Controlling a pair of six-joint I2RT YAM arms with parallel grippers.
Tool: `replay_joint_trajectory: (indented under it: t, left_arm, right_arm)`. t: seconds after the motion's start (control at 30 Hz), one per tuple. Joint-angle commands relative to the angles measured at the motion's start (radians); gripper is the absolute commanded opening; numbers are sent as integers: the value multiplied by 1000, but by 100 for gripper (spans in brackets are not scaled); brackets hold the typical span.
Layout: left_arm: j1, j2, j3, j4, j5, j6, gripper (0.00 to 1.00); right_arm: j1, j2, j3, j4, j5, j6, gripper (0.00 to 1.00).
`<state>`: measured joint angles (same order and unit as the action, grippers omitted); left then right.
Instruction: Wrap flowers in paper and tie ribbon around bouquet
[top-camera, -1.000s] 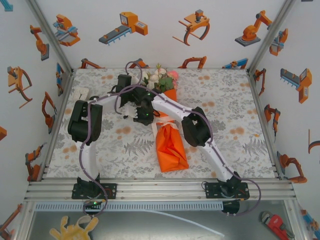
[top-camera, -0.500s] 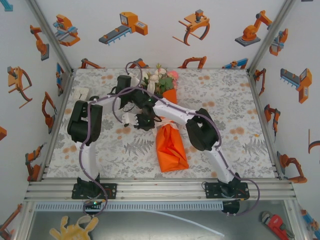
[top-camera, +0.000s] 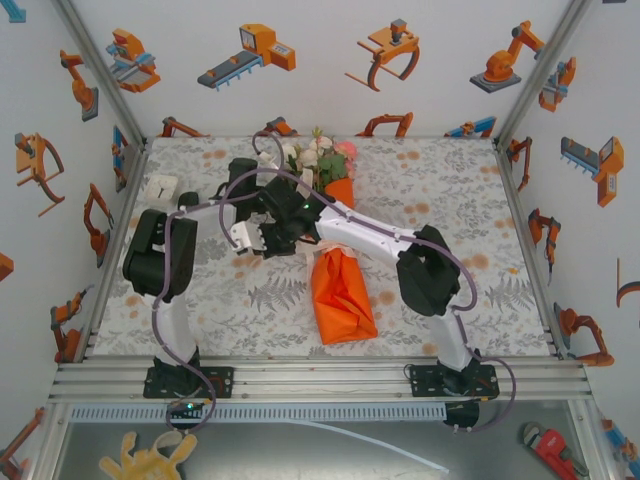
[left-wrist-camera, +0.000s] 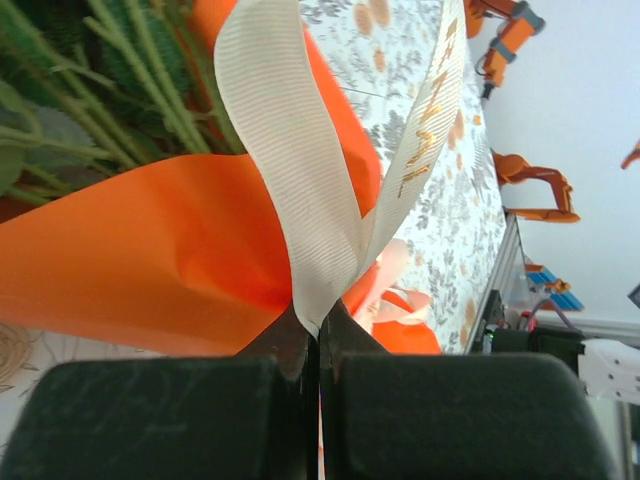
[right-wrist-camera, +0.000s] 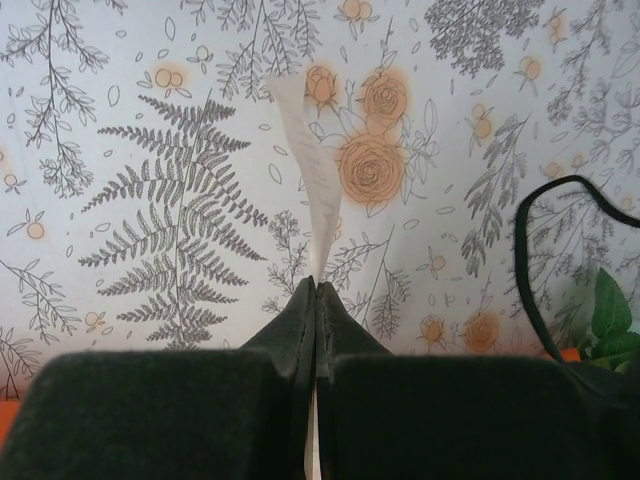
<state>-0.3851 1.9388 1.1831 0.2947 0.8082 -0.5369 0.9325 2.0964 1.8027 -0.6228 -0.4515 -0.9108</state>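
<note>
I have the ribbon near its thin end in my right gripper, so next I lay that tail toward me and take the ribbon closer to the bouquet's neck (top-camera: 311, 262) before tying.
The bouquet lies along the table's middle, its orange paper (top-camera: 340, 290) cone pointing toward me and the flowers (top-camera: 320, 160) at the far end. In the left wrist view, my left gripper (left-wrist-camera: 320, 318) is shut on a loop of the cream ribbon (left-wrist-camera: 300, 180) right against the paper (left-wrist-camera: 150, 250), with green stems (left-wrist-camera: 120, 90) at upper left. My right gripper (right-wrist-camera: 316, 290) is shut on a thin end of the ribbon (right-wrist-camera: 312, 170) above the printed tablecloth. From above, the right gripper (top-camera: 252, 240) sits left of the bouquet's neck, close to the left gripper (top-camera: 285, 205).
A small white object (top-camera: 158, 185) lies at the table's back left by the wall. A black cable (right-wrist-camera: 525, 260) loops at the right of the right wrist view, near a green leaf (right-wrist-camera: 610, 310). Both forearms cross over the table's left middle.
The right gripper has shut on the ribbon end and moved left, away from the bouquet. The right elbow swung right and the left elbow shifted left. The bouquet stays put.
</note>
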Motion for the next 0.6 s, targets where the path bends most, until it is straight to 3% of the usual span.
replay_joint_trajectory:
  t: [0.0, 0.13, 0.57]
  left_arm:
    - [-7, -80, -2, 77, 89, -7, 0]
    - [-13, -128, -6, 2, 93, 29, 0]
    - [-67, -218, -79, -226, 37, 202, 0]
  right_arm:
    - [-3, -15, -38, 17, 1, 4, 0]
    - [-2, -93, -157, 184, -22, 16, 0]
    - [5, -226, -253, 522, -101, 42, 0]
